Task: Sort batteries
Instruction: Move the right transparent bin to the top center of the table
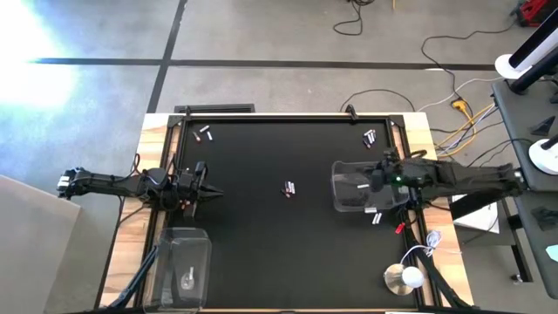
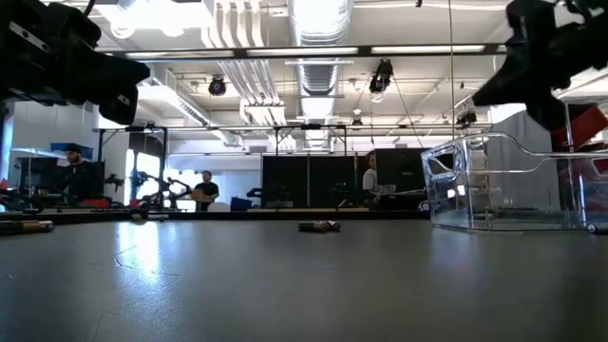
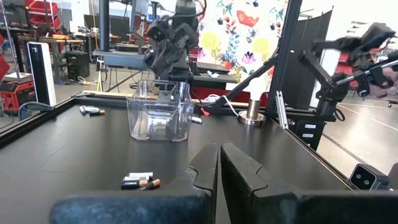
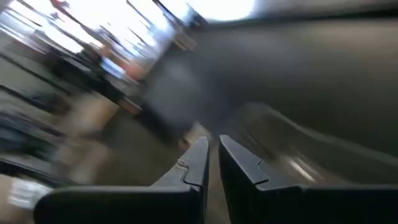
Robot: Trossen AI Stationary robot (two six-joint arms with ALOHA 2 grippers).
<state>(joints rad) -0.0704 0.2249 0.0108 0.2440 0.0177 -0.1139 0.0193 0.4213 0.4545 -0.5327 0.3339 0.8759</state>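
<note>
Next, I grab the clear bin below my right gripper by the bin's edge [image 1: 334,197] facing the mid-table battery cluster.
Batteries lie scattered on the black mat. A small cluster [image 1: 289,187] sits mid-table and shows in the left wrist view as batteries [image 3: 140,182]. Others are far left [image 1: 205,133], far right [image 1: 370,137] and near the right bin [image 1: 376,215]. My left gripper [image 1: 209,189] hovers shut at the mat's left side, pointing toward the cluster. My right gripper [image 1: 377,180] is slightly open above the clear bin [image 1: 353,190], over its right part. The right wrist view is blurred; nothing shows between the fingers [image 4: 198,163].
A second clear bin [image 1: 185,266] stands at the near left corner, holding a small pale item. A white round object [image 1: 404,277] with a cable sits at the near right corner. Cables run along the table's right edge. People stand in the room beyond [image 2: 203,190].
</note>
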